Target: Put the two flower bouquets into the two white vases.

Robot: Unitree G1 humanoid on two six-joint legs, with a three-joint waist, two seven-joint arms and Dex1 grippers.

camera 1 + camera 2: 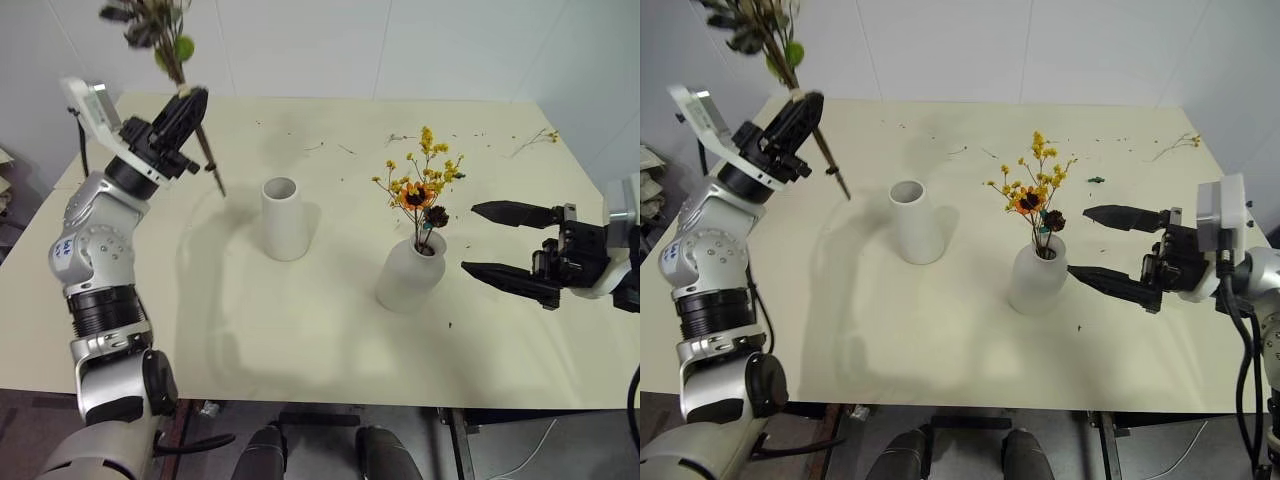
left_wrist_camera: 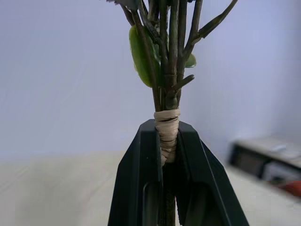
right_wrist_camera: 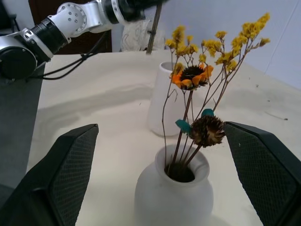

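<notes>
I will release the bouquet with green leaves from my left gripper in the opening of the tall cylinder vase (image 1: 279, 189).
My left gripper (image 1: 190, 103) is shut on the bound brown stems of a bouquet (image 1: 168, 45) with green leaves. It holds them up over the table's far left, and the stem ends (image 1: 215, 175) point down toward the tall cylinder vase (image 1: 284, 220). In the left wrist view the black fingers (image 2: 141, 179) clamp the stems at a beige wrap (image 2: 167, 127). The small yellow bouquet (image 1: 425, 180) with a sunflower stands in the bottle-shaped vase (image 1: 410, 272). My right gripper (image 1: 470, 238) is open just right of that vase, with nothing between its fingers.
Loose twigs (image 1: 535, 140) and small scraps lie along the far side of the cream table (image 1: 300, 350). A white wall stands close behind the table. Open tabletop lies between the two vases and toward the near edge.
</notes>
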